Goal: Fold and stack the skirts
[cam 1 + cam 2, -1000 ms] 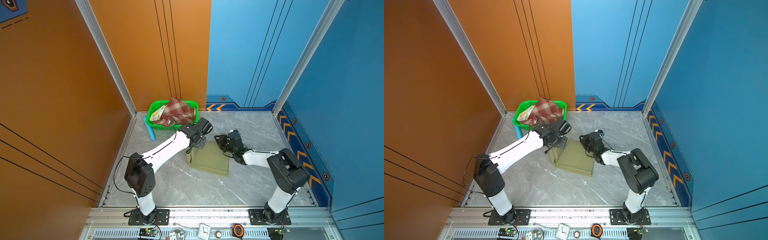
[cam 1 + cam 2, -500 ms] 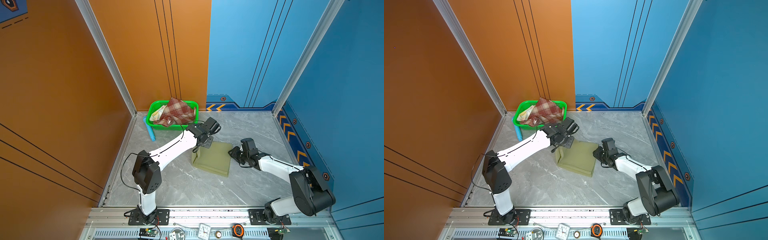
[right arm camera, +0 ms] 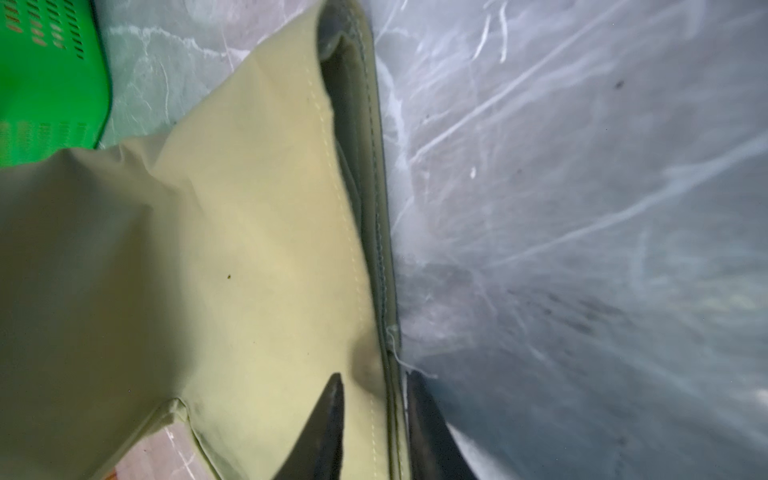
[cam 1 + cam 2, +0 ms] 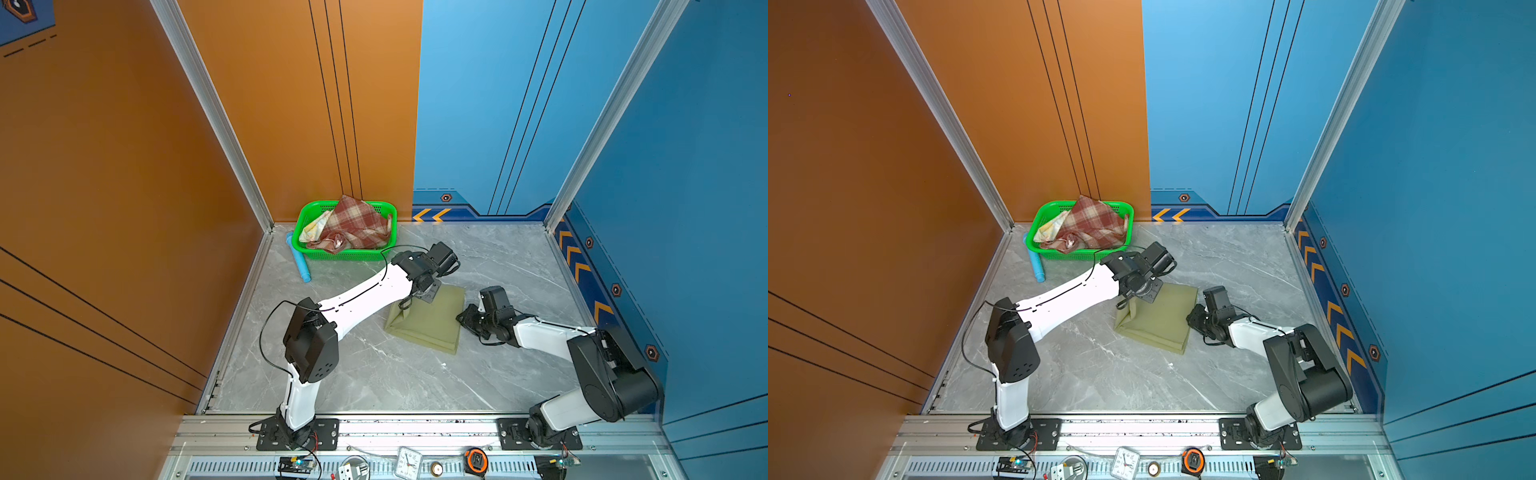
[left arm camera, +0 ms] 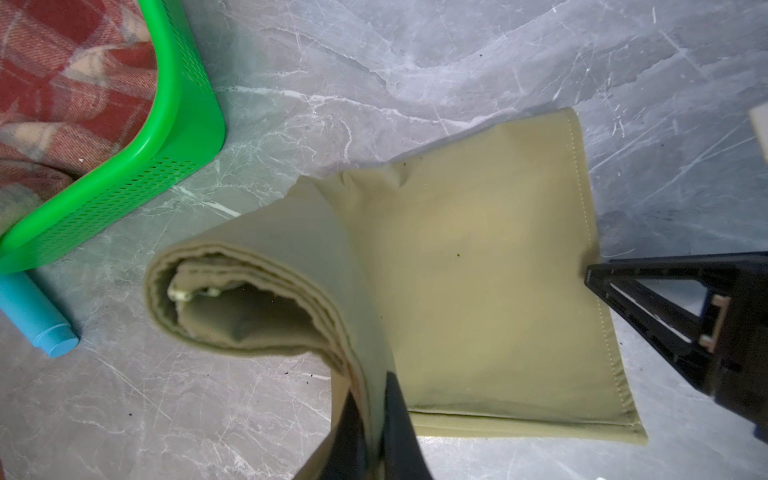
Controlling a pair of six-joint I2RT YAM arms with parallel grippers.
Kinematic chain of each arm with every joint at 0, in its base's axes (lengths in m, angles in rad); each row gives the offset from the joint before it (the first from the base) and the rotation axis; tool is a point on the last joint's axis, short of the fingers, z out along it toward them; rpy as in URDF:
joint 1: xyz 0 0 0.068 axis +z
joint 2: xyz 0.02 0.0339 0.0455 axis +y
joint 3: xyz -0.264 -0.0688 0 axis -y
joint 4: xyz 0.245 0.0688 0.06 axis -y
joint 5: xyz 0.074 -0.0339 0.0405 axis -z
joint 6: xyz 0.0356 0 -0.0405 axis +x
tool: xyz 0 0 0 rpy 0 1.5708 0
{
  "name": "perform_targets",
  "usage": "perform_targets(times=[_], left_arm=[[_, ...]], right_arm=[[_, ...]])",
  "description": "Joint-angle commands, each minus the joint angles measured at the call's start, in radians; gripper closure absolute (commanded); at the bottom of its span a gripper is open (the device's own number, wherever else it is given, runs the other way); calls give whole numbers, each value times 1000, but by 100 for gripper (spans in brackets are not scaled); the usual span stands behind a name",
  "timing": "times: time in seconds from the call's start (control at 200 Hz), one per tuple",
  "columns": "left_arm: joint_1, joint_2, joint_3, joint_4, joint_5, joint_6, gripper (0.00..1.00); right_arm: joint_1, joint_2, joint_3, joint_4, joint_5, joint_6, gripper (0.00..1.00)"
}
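Note:
My left gripper is going to let go of the olive-green skirt's raised fold, now pulled up into a peak, setting it down on the flat hem (image 4: 453, 313) (image 5: 572, 265) beside my right gripper.
The olive-green skirt (image 4: 432, 324) (image 4: 1163, 324) lies folded on the grey table. Its left corner is pulled up into a peak, and my left gripper (image 5: 370, 384) (image 4: 407, 302) is shut on that raised fold. My right gripper (image 3: 375, 374) (image 4: 461, 320) sits low at the skirt's right hem (image 3: 382, 249). It is open, with one finger on top of the cloth and the other on the table beside the hem. The plaid skirt (image 4: 357, 226) (image 4: 1092, 226) and a pale yellow skirt (image 4: 313, 226) lie bunched in the green basket (image 4: 345, 254).
The green basket (image 4: 1075, 254) stands at the back left by the orange wall, close behind the left wrist. A blue tube (image 4: 300, 262) (image 5: 33, 316) lies on the table beside it. Blue walls close off the right and the back.
My right gripper has drawn back from the skirt's far middle to its right hem, and its jaws have narrowed. My left gripper has carried its fold to the right, folding the olive skirt's left part over while the rest stays in place.

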Motion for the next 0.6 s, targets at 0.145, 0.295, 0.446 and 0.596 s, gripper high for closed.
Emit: perform_targets(times=[0.145, 0.295, 0.446, 0.596], left_arm=[[-80, 96, 111, -45, -9, 9, 100], [-123, 168, 164, -54, 17, 1, 100], [-154, 239, 213, -63, 46, -8, 100], [-172, 292, 254, -70, 67, -12, 100]], right_arm=[[5, 88, -83, 205, -38, 83, 80], [3, 88, -104, 254, -32, 110, 83], [-4, 87, -131, 294, -22, 129, 84], [-12, 90, -155, 324, -15, 143, 84]])
